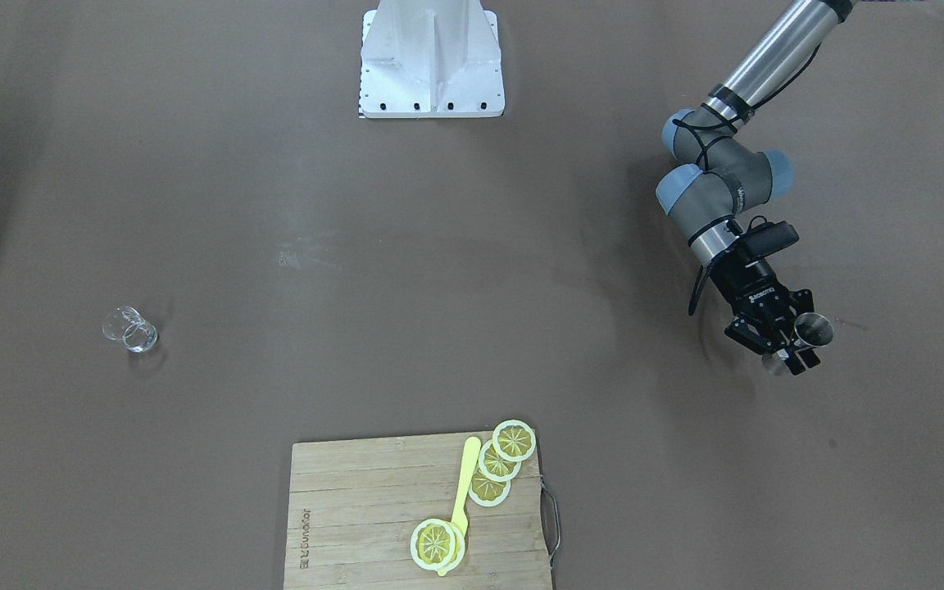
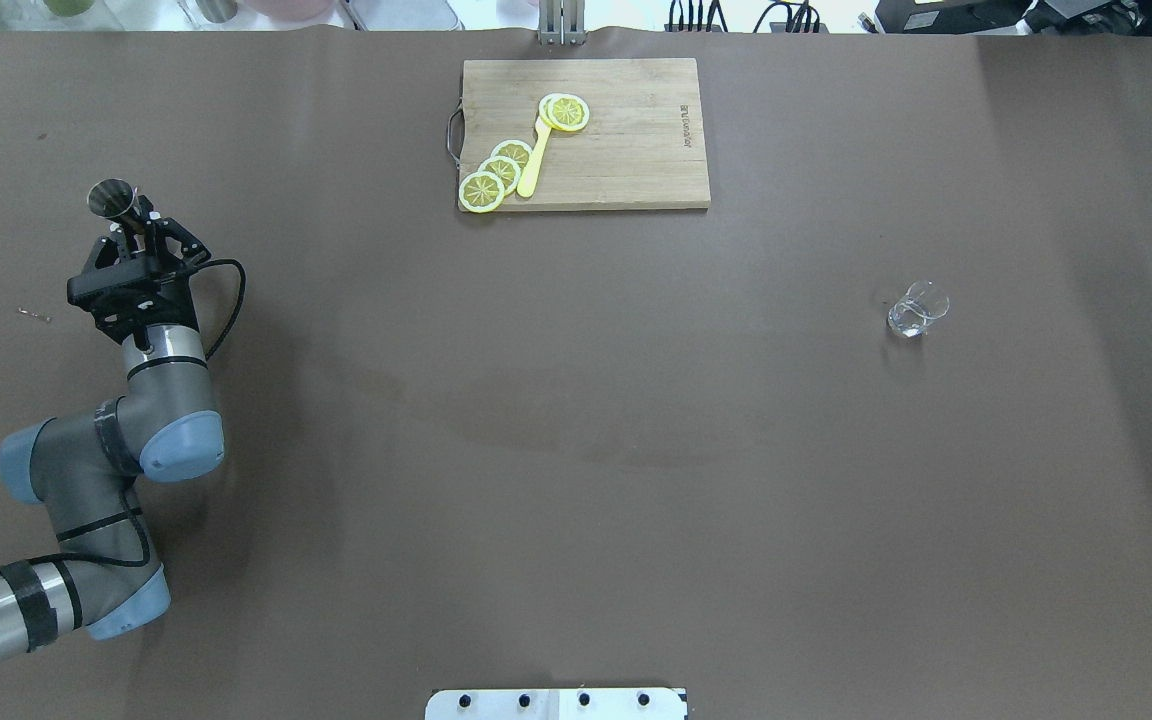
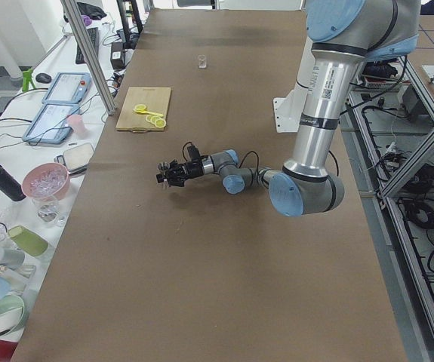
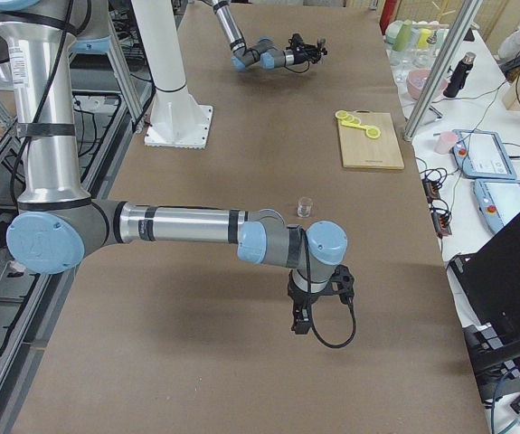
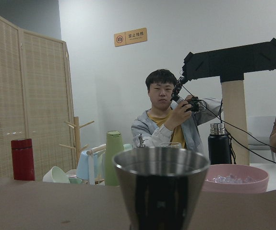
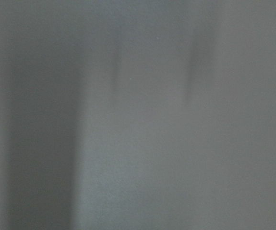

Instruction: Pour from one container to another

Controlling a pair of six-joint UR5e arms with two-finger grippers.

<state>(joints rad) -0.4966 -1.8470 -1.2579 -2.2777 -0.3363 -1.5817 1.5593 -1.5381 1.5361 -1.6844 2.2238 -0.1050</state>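
I will set the metal cup down with my left gripper on the bare table (image 1: 762, 360) just under its fingertips, past the handle of the cutting board.
A shiny metal cup (image 2: 111, 197) stands upright in my left gripper (image 2: 139, 228), which is shut on its lower part just above the table's left side. The front view shows the same metal cup (image 1: 814, 329) and left gripper (image 1: 790, 351). The cup's open rim (image 5: 161, 160) fills the lower middle of the left wrist view. A small clear glass (image 2: 917, 309) stands alone far to the right, also seen as the glass (image 1: 131, 329). My right gripper (image 4: 301, 318) shows only in the right side view, pointing down near the table, and I cannot tell its state.
A wooden cutting board (image 2: 636, 160) with lemon slices (image 2: 496, 175) and a yellow utensil (image 2: 533, 165) lies at the far middle edge. The white robot base (image 1: 431, 65) sits at the near edge. Bottles and bowls (image 3: 43, 181) stand on a side table beyond the far edge.
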